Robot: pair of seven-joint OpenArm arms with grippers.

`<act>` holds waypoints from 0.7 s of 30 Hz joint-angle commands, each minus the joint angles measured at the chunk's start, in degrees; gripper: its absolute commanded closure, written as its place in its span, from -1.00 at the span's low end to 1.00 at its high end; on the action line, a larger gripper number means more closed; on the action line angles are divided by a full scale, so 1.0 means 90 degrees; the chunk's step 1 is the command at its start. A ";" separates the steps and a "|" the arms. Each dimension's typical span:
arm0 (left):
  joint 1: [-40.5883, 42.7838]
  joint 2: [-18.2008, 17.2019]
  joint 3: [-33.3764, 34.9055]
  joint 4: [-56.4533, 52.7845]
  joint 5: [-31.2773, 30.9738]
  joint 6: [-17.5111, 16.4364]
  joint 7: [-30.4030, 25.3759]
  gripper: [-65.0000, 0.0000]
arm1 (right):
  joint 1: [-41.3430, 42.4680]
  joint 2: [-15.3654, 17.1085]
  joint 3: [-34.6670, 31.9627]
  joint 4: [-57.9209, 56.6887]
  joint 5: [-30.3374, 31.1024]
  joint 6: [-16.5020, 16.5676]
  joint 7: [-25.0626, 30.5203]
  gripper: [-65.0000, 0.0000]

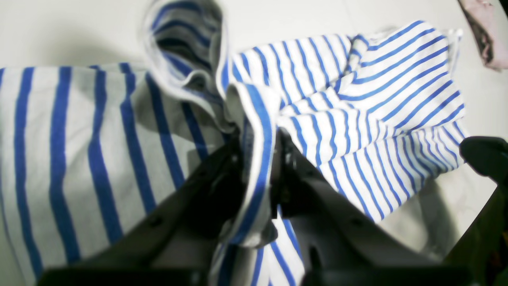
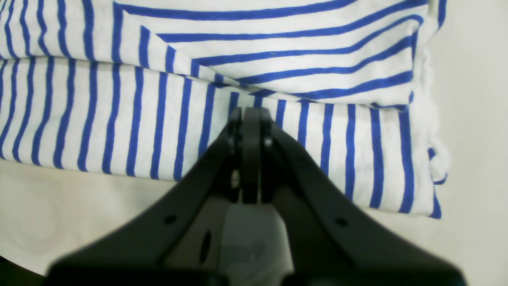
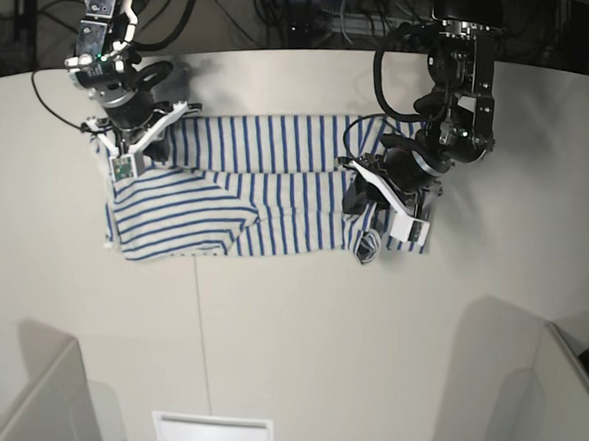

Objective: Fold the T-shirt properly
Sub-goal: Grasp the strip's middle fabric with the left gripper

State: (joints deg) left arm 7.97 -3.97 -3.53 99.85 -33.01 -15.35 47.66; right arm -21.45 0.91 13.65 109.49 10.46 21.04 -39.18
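My left gripper should release the raised fold on the T-shirt's middle (image 3: pixel 297 213), beside the folded sleeve's tip.
The T-shirt (image 3: pixel 266 194), white with thin blue stripes, lies spread across the table, one sleeve folded over its left part. My left gripper (image 1: pixel 258 159) is shut on a raised fold of the striped cloth near the shirt's right end (image 3: pixel 370 192); a bunch of cloth hangs below it. My right gripper (image 2: pixel 250 113) is shut, its tips hovering above the shirt beside a folded-over flap, with no cloth seen between them. In the base view my right gripper (image 3: pixel 140 145) sits at the shirt's upper left corner.
A pink cloth (image 1: pixel 488 31) lies at the table's edge. Grey partition panels (image 3: pixel 523 391) stand at the front right and front left. A white slotted plate (image 3: pixel 211 432) sits at the front. Cables (image 3: pixel 286 13) crowd the back.
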 commanded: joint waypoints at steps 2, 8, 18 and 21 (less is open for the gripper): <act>-0.0099 0.0035 0.0016 0.0104 -0.0107 -0.0038 -0.0133 1.00 | 0.0034 0.0031 0.0022 0.0127 0.0064 -0.0008 0.0119 1.00; -0.0197 0.0035 0.0114 0.0134 -0.0127 0.0324 -0.0114 1.00 | 0.0044 0.0031 0.0022 0.0117 0.0064 -0.0008 0.0119 1.00; -0.0236 0.0035 0.0505 0.0085 -0.0117 0.0343 -0.0143 1.00 | 0.0132 0.0031 0.0022 0.0117 0.0064 -0.0008 0.0119 1.00; -0.0236 0.0035 0.0505 0.0085 -0.0117 0.0343 -0.0143 1.00 | 0.0132 0.0031 0.0022 0.0117 0.0064 -0.0008 0.0119 1.00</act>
State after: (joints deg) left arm 6.55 -3.68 1.06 99.79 -33.06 -11.94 47.57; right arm -20.56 0.93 13.65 109.49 10.46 21.02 -39.20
